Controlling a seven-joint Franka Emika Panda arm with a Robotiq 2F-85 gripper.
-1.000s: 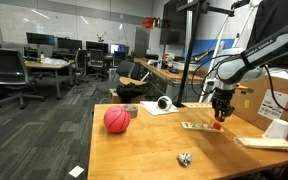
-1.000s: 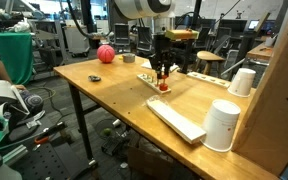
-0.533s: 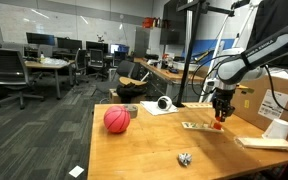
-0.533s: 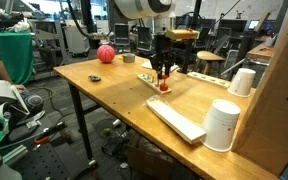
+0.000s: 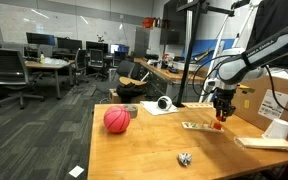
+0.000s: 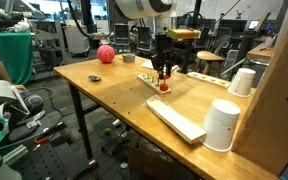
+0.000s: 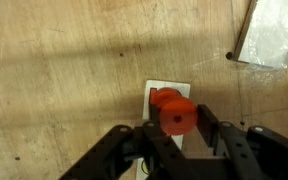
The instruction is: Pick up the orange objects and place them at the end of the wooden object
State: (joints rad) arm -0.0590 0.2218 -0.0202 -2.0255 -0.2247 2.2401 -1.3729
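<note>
Next, my gripper releases the orange piece, held just above the board's end, on top of the other orange piece at the wooden board's end (image 5: 215,126) (image 7: 169,99).
My gripper (image 7: 177,120) is shut on a small orange piece (image 7: 178,115) and holds it just above the end of the thin pale wooden board (image 7: 170,87). A second orange piece (image 7: 159,97) lies on that board end, partly under the held one. In both exterior views the gripper (image 5: 220,113) (image 6: 163,74) points straight down over the board (image 5: 195,126) (image 6: 152,79), with orange showing at its tip (image 5: 219,124) (image 6: 163,87).
A large red ball (image 5: 116,120) (image 6: 105,54) sits further along the table. A crumpled foil ball (image 5: 185,158), a grey tape roll (image 5: 164,103), a long pale plank (image 6: 176,118), two white cups (image 6: 222,125) (image 6: 243,82) and a cardboard box (image 5: 284,98) are nearby.
</note>
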